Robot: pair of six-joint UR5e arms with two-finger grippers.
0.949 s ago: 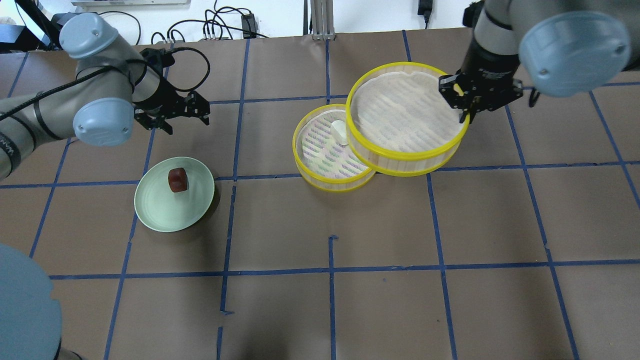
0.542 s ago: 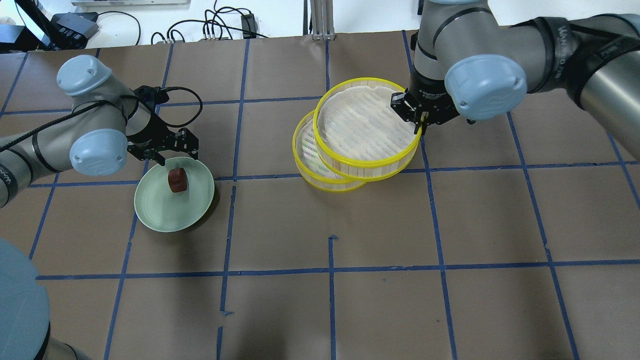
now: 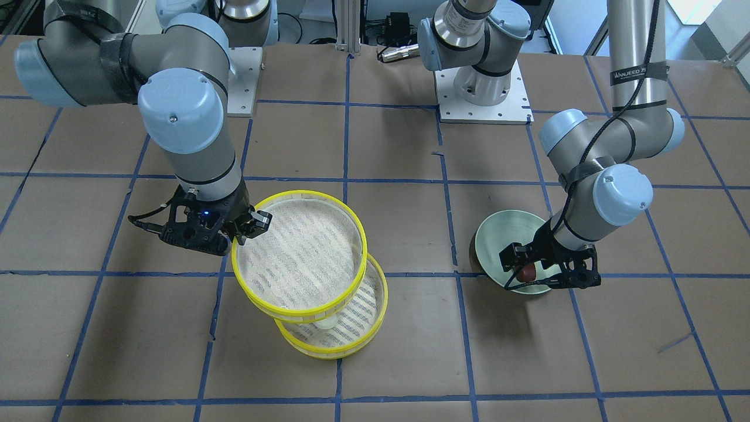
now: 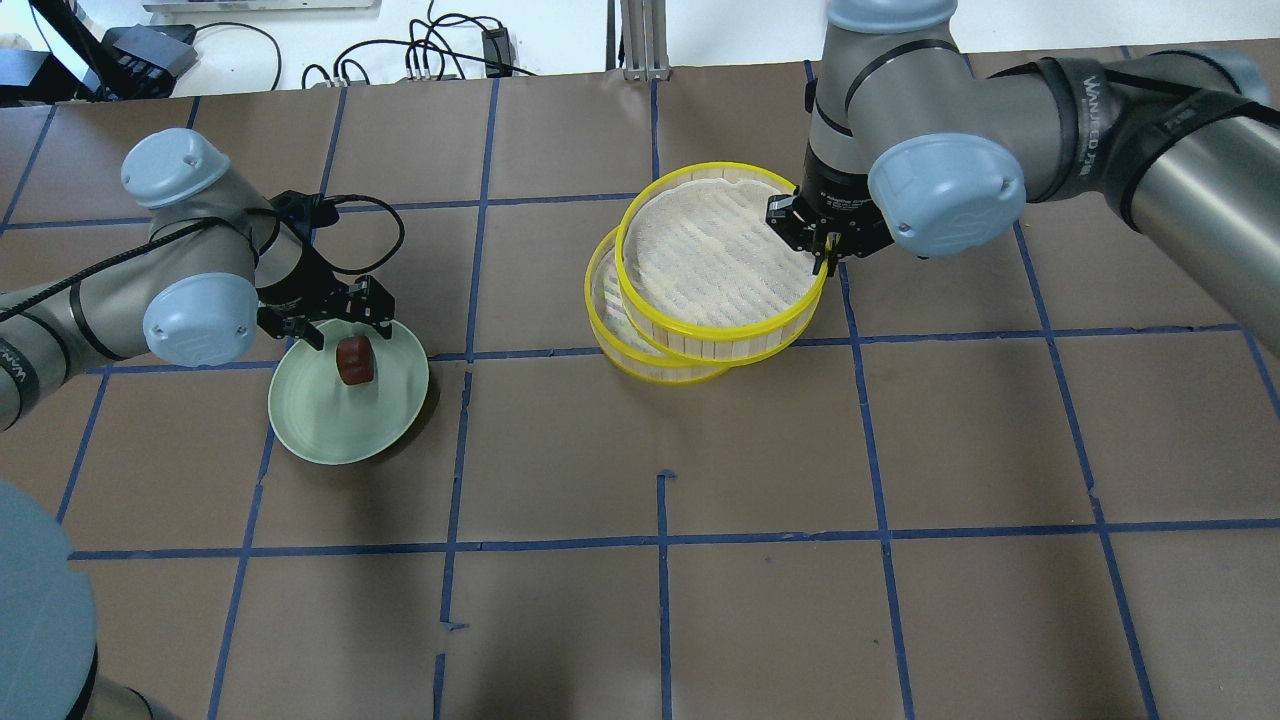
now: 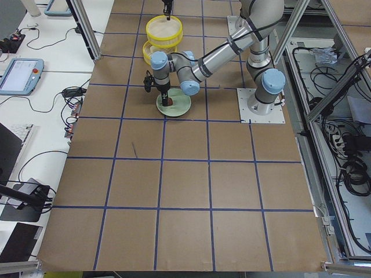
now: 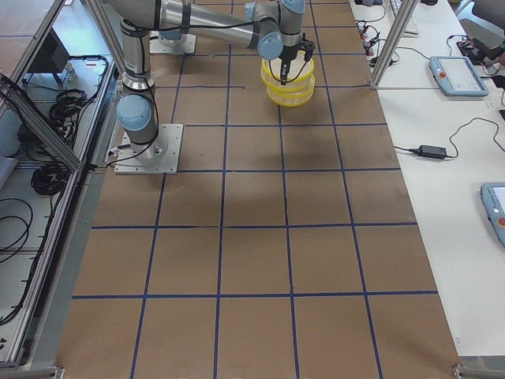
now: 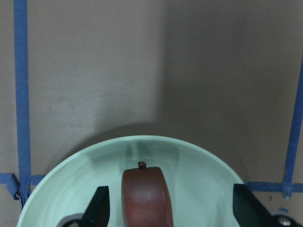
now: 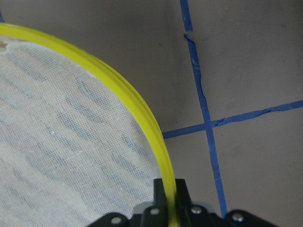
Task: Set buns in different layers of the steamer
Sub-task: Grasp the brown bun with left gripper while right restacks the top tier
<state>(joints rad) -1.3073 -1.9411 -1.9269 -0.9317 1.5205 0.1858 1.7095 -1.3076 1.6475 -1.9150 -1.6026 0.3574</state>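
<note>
My right gripper has the upper steamer tray, now tilted over the lower tray. It will release that tray squarely on top of the lower tray (image 3: 328,285), covering the white bun.
The dark reddish-brown bun (image 4: 354,360) stands on the pale green plate (image 4: 330,425). My left gripper (image 4: 330,322) is open and low over it. In the left wrist view the bun (image 7: 144,194) sits between the fingers (image 7: 100,208), nearer the left one. My right gripper (image 4: 825,250) is shut on the yellow rim of the upper steamer tray (image 4: 715,260). It holds that tray tilted over the lower tray (image 4: 610,335), offset towards the right gripper. The white bun (image 3: 324,321) just peeks out from under the upper tray (image 3: 299,258) in the front view. It is hidden from overhead.
Brown paper with a blue tape grid covers the table (image 4: 660,560). Cables and a metal post (image 4: 640,40) lie at the far edge. The plate is about two grid squares to the left of the trays.
My right gripper carried the upper tray left over the lower tray, covering the white bun. My left gripper moved down and nearer, until it straddles the brown bun.
</note>
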